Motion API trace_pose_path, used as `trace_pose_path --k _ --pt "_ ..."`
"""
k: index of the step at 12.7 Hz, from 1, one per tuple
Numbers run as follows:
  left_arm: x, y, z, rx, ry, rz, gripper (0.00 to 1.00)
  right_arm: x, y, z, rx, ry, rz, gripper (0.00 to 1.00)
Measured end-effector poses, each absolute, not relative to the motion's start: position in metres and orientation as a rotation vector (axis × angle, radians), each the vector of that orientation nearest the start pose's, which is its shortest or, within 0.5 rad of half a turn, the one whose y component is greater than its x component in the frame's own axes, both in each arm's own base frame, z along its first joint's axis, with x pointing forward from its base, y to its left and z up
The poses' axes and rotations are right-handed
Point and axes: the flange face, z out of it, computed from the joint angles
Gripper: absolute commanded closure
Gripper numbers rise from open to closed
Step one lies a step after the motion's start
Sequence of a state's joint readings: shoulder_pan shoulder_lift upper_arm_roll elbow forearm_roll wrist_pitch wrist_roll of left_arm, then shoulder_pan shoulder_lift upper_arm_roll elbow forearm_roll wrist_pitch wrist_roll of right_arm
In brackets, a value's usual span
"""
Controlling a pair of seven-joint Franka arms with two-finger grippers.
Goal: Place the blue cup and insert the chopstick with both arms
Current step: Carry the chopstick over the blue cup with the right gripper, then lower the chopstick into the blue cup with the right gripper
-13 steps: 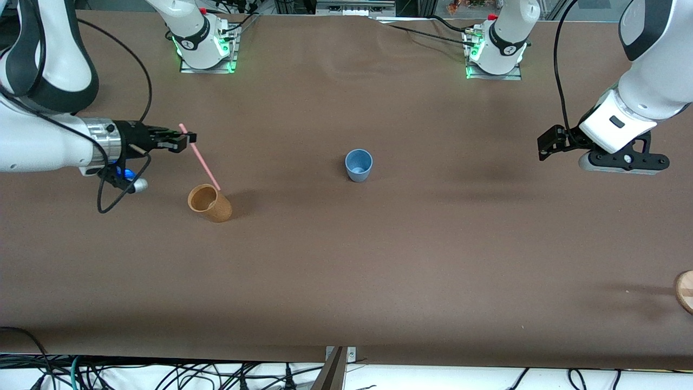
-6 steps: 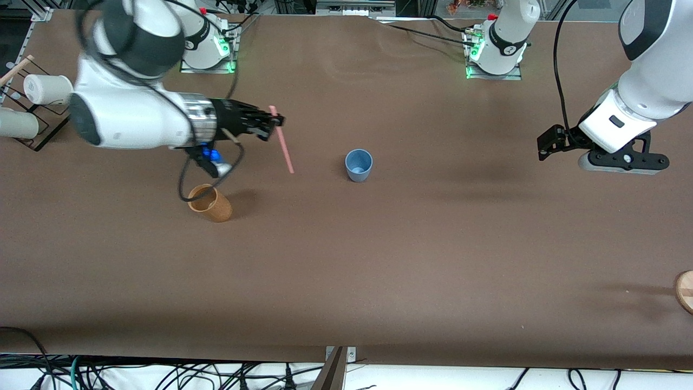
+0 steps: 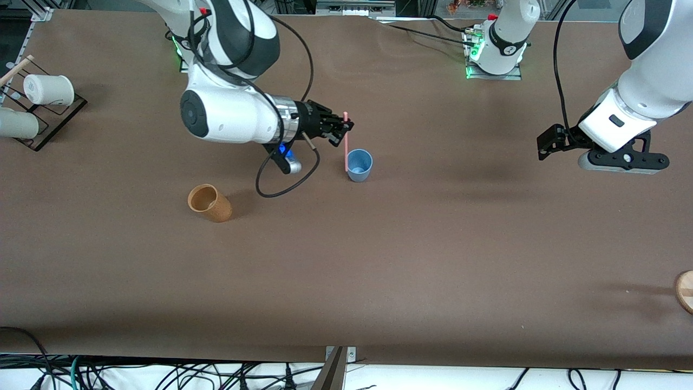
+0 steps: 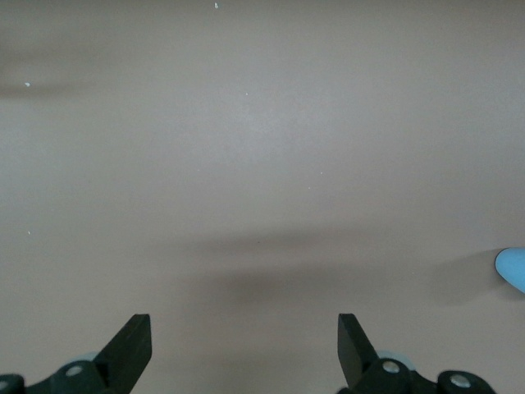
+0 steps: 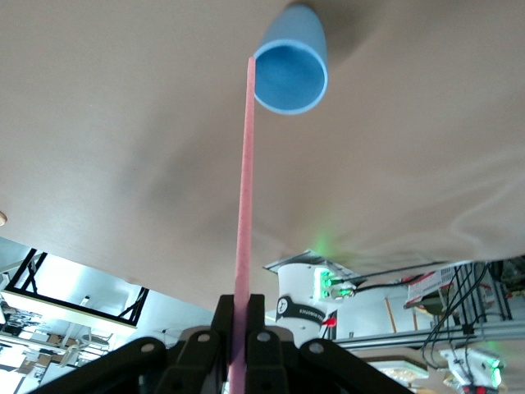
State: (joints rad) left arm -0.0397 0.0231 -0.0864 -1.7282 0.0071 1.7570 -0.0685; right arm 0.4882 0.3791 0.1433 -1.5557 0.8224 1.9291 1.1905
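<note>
My right gripper has the pink chopstick, now hanging just beside the cup's rim. It will let go of it inside the blue cup's opening [image 3: 359,162] [image 5: 291,75], leaning it against the cup's rim.
The blue cup [image 3: 359,164] stands upright mid-table, also seen open-mouthed in the right wrist view [image 5: 291,66]. My right gripper [image 3: 346,127] is shut on the pink chopstick [image 3: 346,142], which hangs nearly upright with its lower tip just beside the cup's rim, on the side toward the right arm's end. In the right wrist view the chopstick [image 5: 244,197] runs from the shut fingers to the cup's rim. My left gripper [image 3: 546,145] is open and empty, held still over bare table near the left arm's end; its fingertips [image 4: 131,341] show wide apart.
A tan-orange cup [image 3: 209,203] stands nearer the front camera, toward the right arm's end. A rack with white cups [image 3: 40,92] sits at that table end. A wooden disc [image 3: 685,291] lies at the edge near the left arm's end.
My right arm has swung from near the tan cup across to the blue cup, carrying the chopstick, which has turned from slanted to nearly upright. The left arm has not moved.
</note>
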Motion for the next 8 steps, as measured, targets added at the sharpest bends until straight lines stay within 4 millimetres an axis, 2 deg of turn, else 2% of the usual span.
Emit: trace_pose_path --k 2,5,8 --pt "0.567 -0.071 0.554 -3.136 0.093 -0.012 0.00 0.518 0.441 0.455 -2.262 1.091 0.871 1.00" --pt "0.567 -0.072 0.555 -3.136 0.096 -0.013 0.00 0.512 0.459 0.442 -2.256 1.109 0.852 1.00" --pt "0.566 -0.076 0.555 -3.136 0.107 -0.013 0.00 0.517 0.461 0.424 -2.252 1.136 0.850 1.00"
